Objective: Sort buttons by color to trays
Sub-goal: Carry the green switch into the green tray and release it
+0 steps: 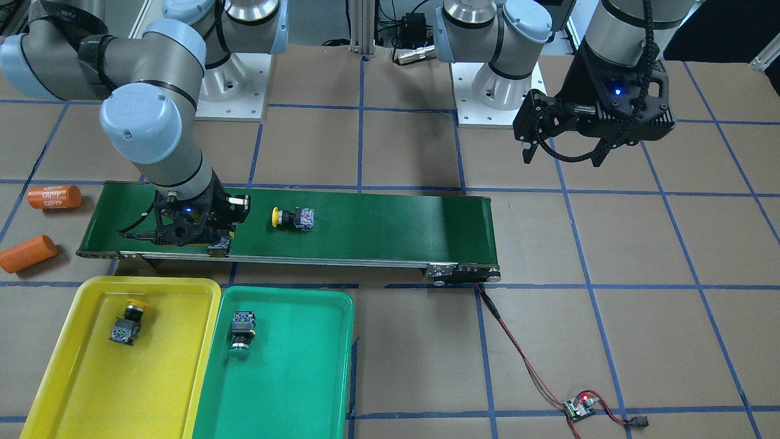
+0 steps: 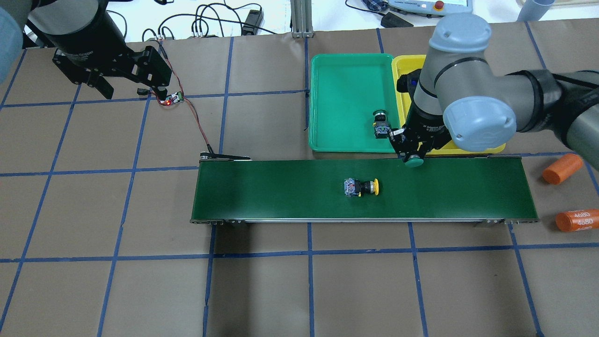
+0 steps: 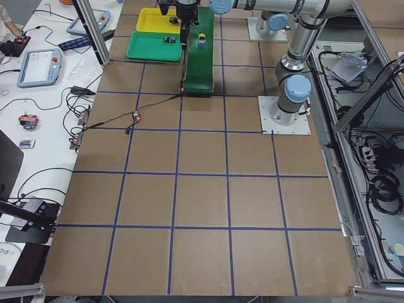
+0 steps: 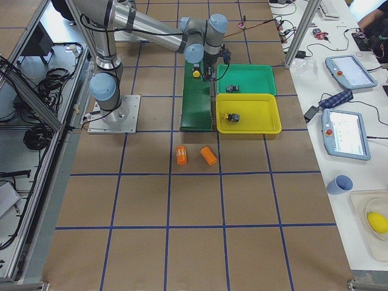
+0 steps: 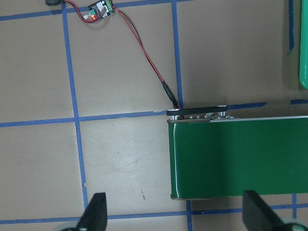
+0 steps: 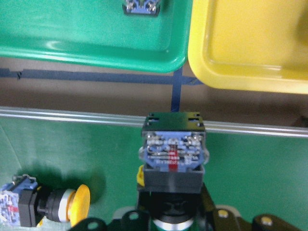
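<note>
My right gripper has the green-capped button to put down. It will set it beside the green button in the green tray [image 1: 273,335], away from the yellow tray.
My right gripper [image 1: 213,241] is shut on a green-capped button [image 6: 173,154], held over the belt's edge beside the trays. Its green cap [image 2: 413,162] points towards the robot and its contact block towards the trays. A yellow-capped button [image 1: 292,218] lies on its side mid-belt and also shows in the overhead view [image 2: 361,186]. The yellow tray [image 1: 91,390] holds one yellow button [image 1: 127,323]. The green tray [image 1: 292,390] holds one green button [image 1: 242,332]. My left gripper [image 1: 563,157] is open and empty, high above the table past the belt's other end.
The long dark-green conveyor belt [image 2: 281,192] runs across the table. Two orange cylinders [image 1: 53,197] [image 1: 27,253] lie off the belt's end near the yellow tray. A small circuit board [image 2: 172,98] with red and black wires leads to the belt's other end.
</note>
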`<state>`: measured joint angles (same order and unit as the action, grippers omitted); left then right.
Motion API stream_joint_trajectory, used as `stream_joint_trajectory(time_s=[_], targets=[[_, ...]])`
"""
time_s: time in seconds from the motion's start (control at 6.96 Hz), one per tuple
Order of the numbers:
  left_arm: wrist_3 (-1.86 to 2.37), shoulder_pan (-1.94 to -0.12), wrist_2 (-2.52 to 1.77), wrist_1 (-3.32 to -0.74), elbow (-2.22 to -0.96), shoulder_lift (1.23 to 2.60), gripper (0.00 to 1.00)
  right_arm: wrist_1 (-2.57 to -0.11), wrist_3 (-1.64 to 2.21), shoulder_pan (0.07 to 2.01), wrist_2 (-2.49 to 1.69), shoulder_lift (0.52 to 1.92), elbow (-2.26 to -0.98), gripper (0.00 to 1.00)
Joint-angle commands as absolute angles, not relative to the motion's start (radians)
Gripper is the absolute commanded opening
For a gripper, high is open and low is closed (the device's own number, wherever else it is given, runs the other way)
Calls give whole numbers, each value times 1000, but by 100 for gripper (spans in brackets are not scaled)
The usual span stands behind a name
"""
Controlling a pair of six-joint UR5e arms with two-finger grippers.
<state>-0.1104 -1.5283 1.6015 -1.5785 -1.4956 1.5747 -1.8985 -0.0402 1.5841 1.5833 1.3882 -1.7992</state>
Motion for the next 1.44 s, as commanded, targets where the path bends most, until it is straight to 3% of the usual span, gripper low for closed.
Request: stream_joint_trajectory(time_s=[0.0, 0.72, 0.86, 1.15, 1.29], targets=[[-113, -1528, 1601, -1613, -1490, 1559, 100, -1922, -26, 1589, 1577, 1326, -1692, 0], [-121, -1513, 1595, -1635, -1502, 1537, 100, -2165, 64, 1666, 1516, 1093, -1623, 0], [-121, -1508, 1600, -1640, -1503, 1540, 100, -2215, 66, 1698, 1526, 1060, -1623, 6], [-109, -1511, 1606, -1644, -1503, 1542, 100, -2224, 64, 1686, 1531, 1052, -1621, 100], [-109, -1512, 1609, -1646, -1505, 1540, 100, -2217, 63, 1663, 1531, 1061, -1621, 100]])
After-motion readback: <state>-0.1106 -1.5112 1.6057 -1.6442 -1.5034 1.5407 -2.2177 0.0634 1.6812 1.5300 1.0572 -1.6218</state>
